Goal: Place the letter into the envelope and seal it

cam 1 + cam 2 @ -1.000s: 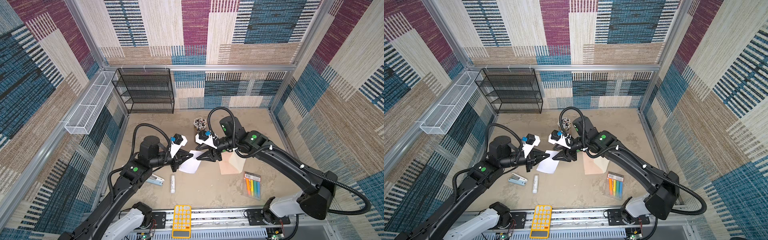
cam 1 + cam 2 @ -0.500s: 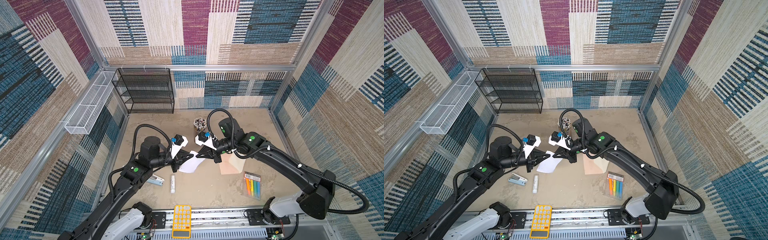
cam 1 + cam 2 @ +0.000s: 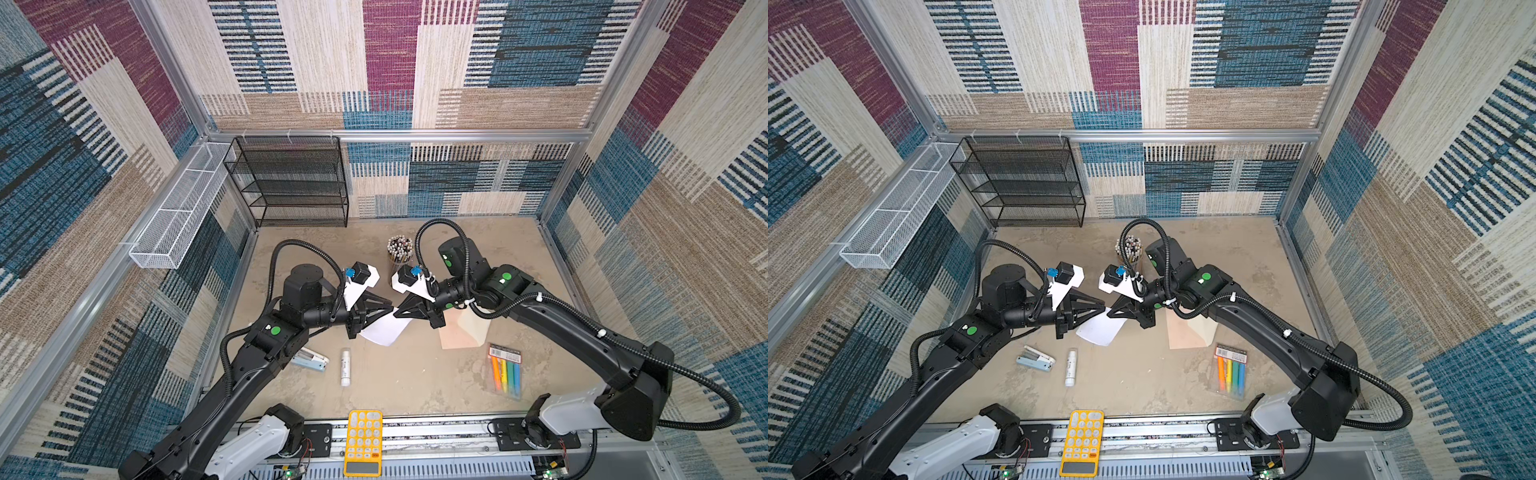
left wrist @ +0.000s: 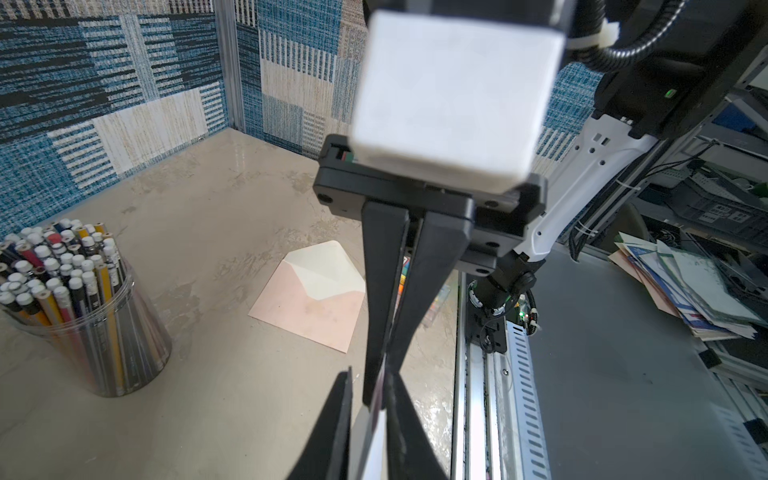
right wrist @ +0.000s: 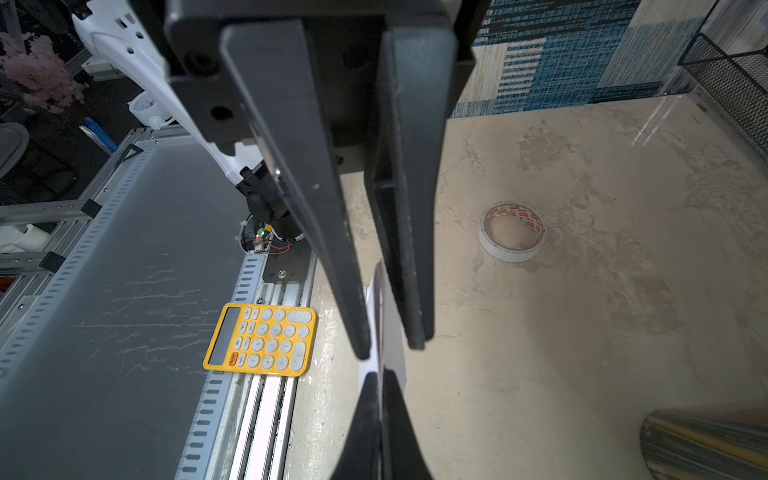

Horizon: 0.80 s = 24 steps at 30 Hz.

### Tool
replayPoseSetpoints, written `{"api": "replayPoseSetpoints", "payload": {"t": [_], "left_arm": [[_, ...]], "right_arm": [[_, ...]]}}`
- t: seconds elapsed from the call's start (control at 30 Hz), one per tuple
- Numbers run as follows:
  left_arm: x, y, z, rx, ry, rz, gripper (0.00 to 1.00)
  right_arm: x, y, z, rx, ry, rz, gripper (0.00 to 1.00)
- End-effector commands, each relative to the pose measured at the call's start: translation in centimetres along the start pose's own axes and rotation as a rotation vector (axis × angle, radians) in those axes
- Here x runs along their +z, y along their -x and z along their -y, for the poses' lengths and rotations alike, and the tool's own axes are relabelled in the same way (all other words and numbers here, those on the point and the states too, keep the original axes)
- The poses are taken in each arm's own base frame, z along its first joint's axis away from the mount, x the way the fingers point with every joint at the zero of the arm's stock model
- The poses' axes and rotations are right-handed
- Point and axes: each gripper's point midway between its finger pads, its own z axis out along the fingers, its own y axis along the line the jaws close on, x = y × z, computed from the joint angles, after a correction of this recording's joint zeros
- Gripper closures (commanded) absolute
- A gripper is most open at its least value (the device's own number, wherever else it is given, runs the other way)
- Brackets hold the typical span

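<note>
The fingers of my grippers are crowded together at the letter's top edge, so next my left gripper closes on the letter and slides along it, away from my right gripper (image 3: 372,333).
The white letter (image 3: 384,328) hangs edge-up above the table's middle, between the tips of both grippers. My right gripper (image 3: 398,311) is shut on one edge of it; in the right wrist view its jaws (image 5: 380,372) pinch the letter (image 5: 390,332). My left gripper (image 3: 390,309) faces it tip to tip and stands slightly open, and the letter (image 4: 374,440) runs through the gap without being clamped. The peach-tan envelope (image 3: 461,332) lies flat on the table under the right arm, with its cream flap open (image 4: 328,270).
A clear cup of pencils (image 3: 400,251) stands behind the grippers. A stapler (image 3: 309,359), a glue stick (image 3: 345,365) and a pack of highlighters (image 3: 505,370) lie nearer the front, and a yellow calculator (image 3: 363,440) is on the front rail. A tape roll (image 5: 511,232) lies on the table, and a black mesh shelf (image 3: 291,183) stands at the back left.
The right gripper has moved in and shut on the letter's edge. The left gripper, shut on the letter a second ago, has parted its jaws a little.
</note>
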Motion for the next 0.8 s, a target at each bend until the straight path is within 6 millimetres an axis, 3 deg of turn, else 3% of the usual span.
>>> {"api": "replayPoseSetpoints", "payload": {"t": [0.0,0.07,0.27,0.37,0.4,0.53,0.77], "left_arm": [[0.0,0.4,0.9,0.025,-0.051,0.006,0.91],[0.0,0.2,1.1,0.024,-0.067,-0.001,1.0],[0.2,-0.3,1.5,0.006,-0.108,-0.029,1.0],[0.1,-0.6,1.5,0.005,-0.096,-0.043,0.75],[0.0,-0.8,1.6,0.008,-0.097,-0.053,0.74],[-0.1,-1.5,1.7,0.015,-0.102,-0.083,0.99],[-0.1,-1.6,1.6,0.014,-0.098,-0.083,1.0]], "right_arm": [[-0.3,-0.1,-0.1,-0.011,-0.012,-0.005,1.0],[-0.3,-0.2,-0.1,-0.01,-0.014,-0.006,1.0],[-0.6,-0.2,0.1,-0.012,-0.029,-0.007,1.0],[-0.7,-0.1,0.1,-0.01,-0.03,-0.005,1.0],[-0.8,0.0,0.1,-0.011,-0.03,-0.003,1.0],[-0.9,0.0,0.1,-0.008,-0.026,-0.002,1.0],[-1.0,0.2,0.0,-0.015,-0.024,-0.003,1.0]]}}
